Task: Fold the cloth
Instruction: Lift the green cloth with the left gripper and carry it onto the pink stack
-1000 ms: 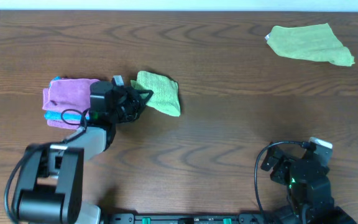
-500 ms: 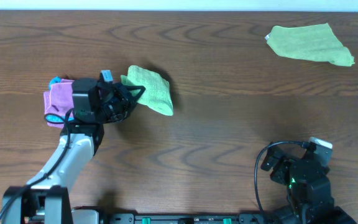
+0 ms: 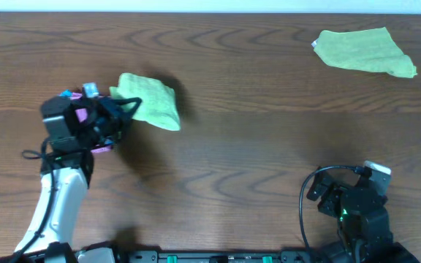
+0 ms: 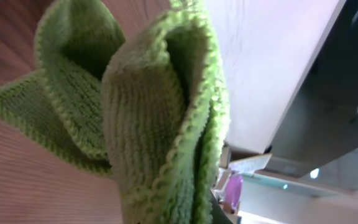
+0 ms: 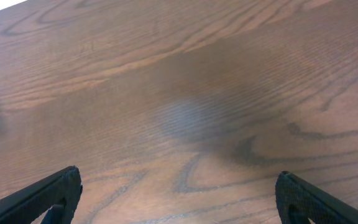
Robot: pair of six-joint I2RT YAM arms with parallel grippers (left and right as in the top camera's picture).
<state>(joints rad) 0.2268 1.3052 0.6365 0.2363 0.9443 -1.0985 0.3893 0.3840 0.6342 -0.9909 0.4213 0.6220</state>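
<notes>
Next, my left gripper lets go of the lime-green cloth on the far part of the stack of pink and blue cloths (image 3: 82,111).
The cloth (image 3: 154,104), bright lime-green and folded into a small bundle, hangs above the table at the left. My left gripper (image 3: 126,107) is shut on its left edge. In the left wrist view the cloth (image 4: 148,124) fills the frame in bunched layers running down between my fingers, which it mostly hides. My right gripper (image 5: 179,202) stands open over bare wood at the front right, with nothing between its fingertips (image 5: 55,193).
A stack of folded pink and blue cloths lies under my left wrist, mostly hidden. A duller green cloth (image 3: 364,50) with a small white tag lies spread out at the back right. The right arm (image 3: 353,208) rests at the front edge.
My left gripper has carried the folded green cloth to the left and slightly back, coming over the pink cloth. The right arm has not moved.
</notes>
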